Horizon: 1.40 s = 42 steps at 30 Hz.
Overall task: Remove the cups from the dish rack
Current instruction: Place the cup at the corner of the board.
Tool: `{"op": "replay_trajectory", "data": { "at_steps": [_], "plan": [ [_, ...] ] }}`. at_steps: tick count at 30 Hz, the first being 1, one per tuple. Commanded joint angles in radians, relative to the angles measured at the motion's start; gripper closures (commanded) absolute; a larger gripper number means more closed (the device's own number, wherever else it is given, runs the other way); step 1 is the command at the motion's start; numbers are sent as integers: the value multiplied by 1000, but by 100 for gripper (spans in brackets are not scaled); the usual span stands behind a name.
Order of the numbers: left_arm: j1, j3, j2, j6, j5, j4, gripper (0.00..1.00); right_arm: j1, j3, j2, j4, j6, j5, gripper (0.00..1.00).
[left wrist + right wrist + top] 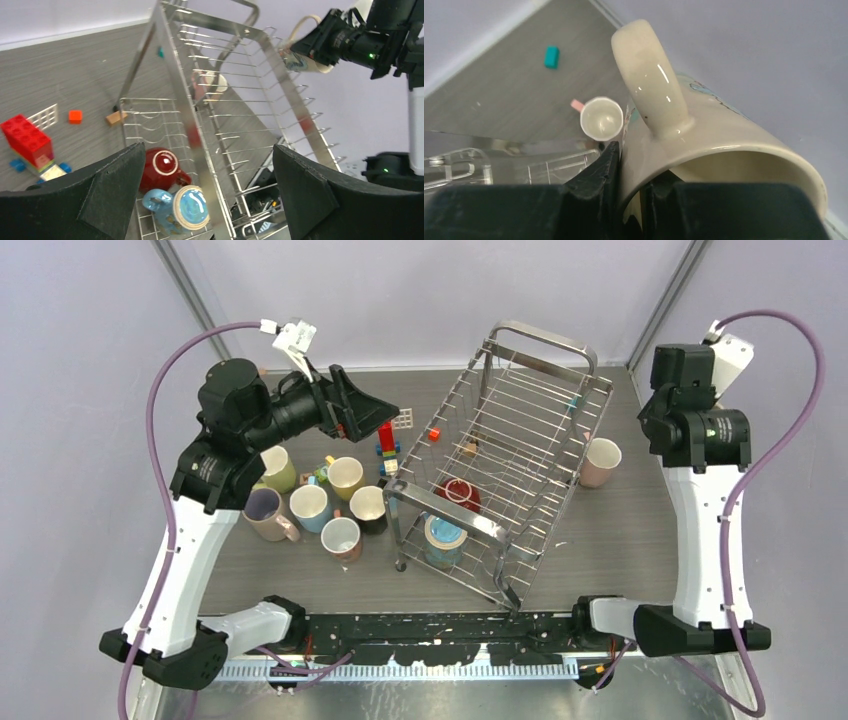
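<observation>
Next, my right gripper lets go of the cream mug on the bare table (632, 517) in front of the pale pink mug.
The silver wire dish rack (540, 455) stands askew mid-table. A dark red mug (458, 492) and a blue-and-tan mug (443, 538) lie in its near end; both show in the left wrist view, the red one (160, 167) above the blue one (180, 210). My left gripper (375, 410) is open and empty, raised over the rack's left side (209, 150). My right gripper (631, 170) is shut on the rim of a cream mug (704, 135), held high at the far right, handle up; the left wrist view shows that mug too (305, 60).
Several mugs (310, 505) stand on the table left of the rack. A pale pink mug (600, 462) stands right of it. Toy blocks (386, 440) lie by the rack's left side, with small ones (434, 434) under its wires. Walls close off the back.
</observation>
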Motion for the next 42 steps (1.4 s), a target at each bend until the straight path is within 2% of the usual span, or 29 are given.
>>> {"op": "replay_trajectory", "data": {
  "at_steps": [1, 9, 14, 22, 34, 42],
  "plan": [
    [0, 14, -10, 64, -129, -49, 0, -111, -102, -29, 57, 76, -147, 99],
    [0, -30, -15, 89, -150, -36, 0, -332, -368, -22, 162, 135, -330, 99],
    [0, -24, 0, 87, -140, -35, 0, -390, -442, 30, 196, 144, -341, 99],
    [0, -14, 12, 105, -165, -69, 0, -415, -498, 124, 238, 170, -397, 99],
    [2, -132, -32, 116, -220, -73, 0, -415, -609, 238, 324, 191, -338, 99],
    [7, -202, -38, 100, -233, -56, 0, -415, -617, 264, 334, 188, -331, 99]
  ]
}}
